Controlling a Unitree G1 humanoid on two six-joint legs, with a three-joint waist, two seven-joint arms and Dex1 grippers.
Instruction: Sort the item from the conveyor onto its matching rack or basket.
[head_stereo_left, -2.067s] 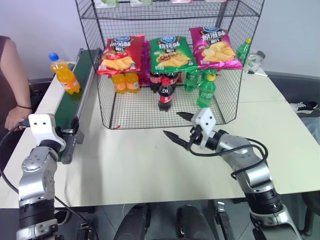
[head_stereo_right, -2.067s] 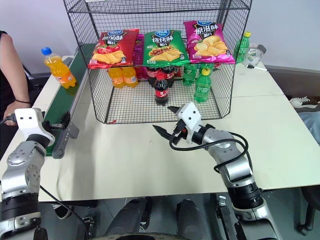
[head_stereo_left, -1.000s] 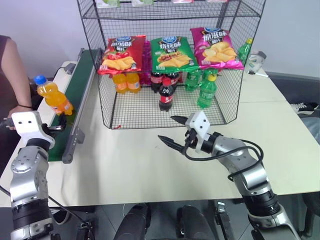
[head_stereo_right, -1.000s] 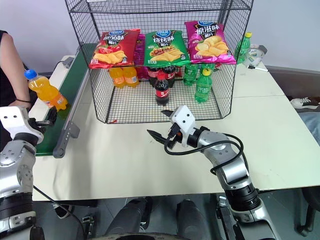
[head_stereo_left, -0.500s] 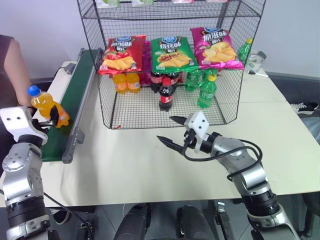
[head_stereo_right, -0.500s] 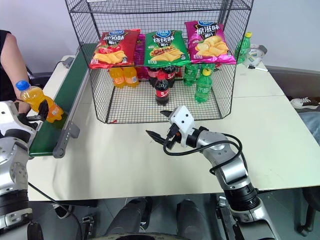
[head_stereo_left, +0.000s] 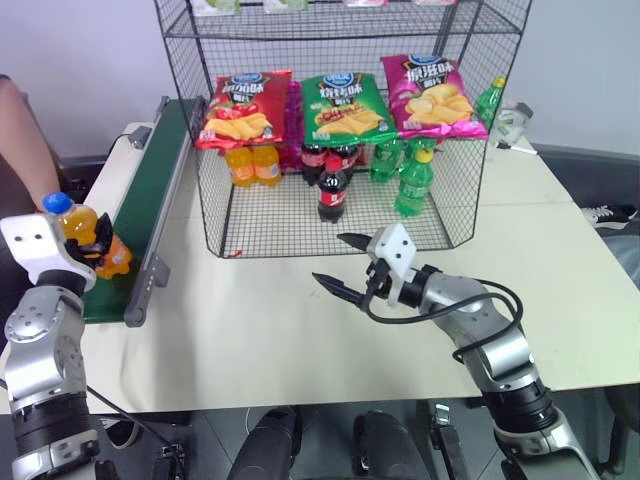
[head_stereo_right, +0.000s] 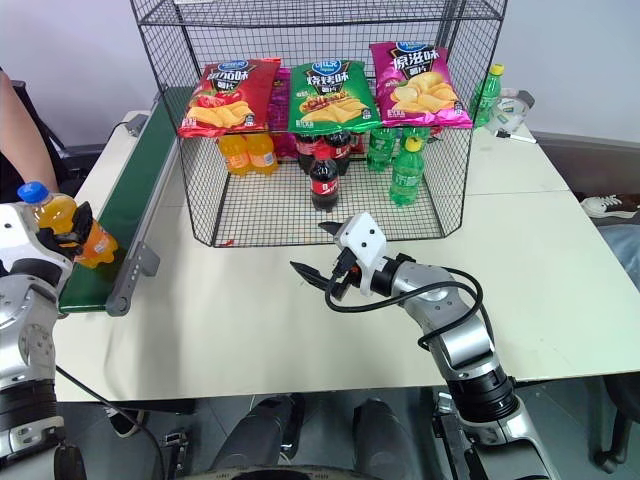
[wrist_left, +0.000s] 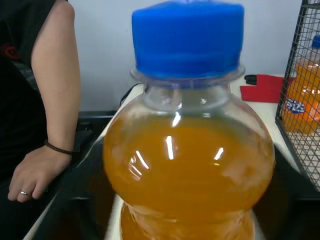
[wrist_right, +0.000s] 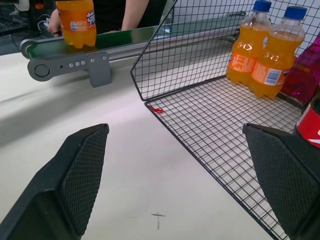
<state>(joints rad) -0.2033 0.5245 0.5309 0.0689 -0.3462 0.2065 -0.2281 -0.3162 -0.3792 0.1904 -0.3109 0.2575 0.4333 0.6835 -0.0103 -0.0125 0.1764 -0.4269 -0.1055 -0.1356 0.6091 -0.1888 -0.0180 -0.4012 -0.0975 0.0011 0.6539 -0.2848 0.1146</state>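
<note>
Next, my left gripper lets go of the orange soda bottle on the rack's bottom in front of the other orange bottles (head_stereo_left: 265, 240).
The orange soda bottle (head_stereo_left: 88, 236) with a blue cap stands upright at the near end of the dark green conveyor (head_stereo_left: 150, 190). My left gripper (head_stereo_left: 97, 240) is shut on its body. In the left wrist view the bottle (wrist_left: 187, 170) sits close in front of the camera. The black wire rack (head_stereo_left: 210, 200) stands at the middle of the table, to the right of the belt. My right gripper (head_stereo_left: 328, 259) hovers open and empty over the table just before the rack's front, also seen as gripper (wrist_right: 182, 180) in the right wrist view.
The rack's floor holds two orange bottles (head_stereo_left: 251, 163), cola bottles (head_stereo_left: 331, 190) and green bottles (head_stereo_left: 413, 183); three chip bags (head_stereo_left: 345, 105) lie on the tier above. A person's arm (wrist_left: 50, 100) rests beside the belt on the left. Bare table (head_stereo_left: 300, 340) lies before the rack.
The bottle rode down the belt toward me to its near end, and my left gripper closed on it. The right arm drifted slightly left and toward me.
</note>
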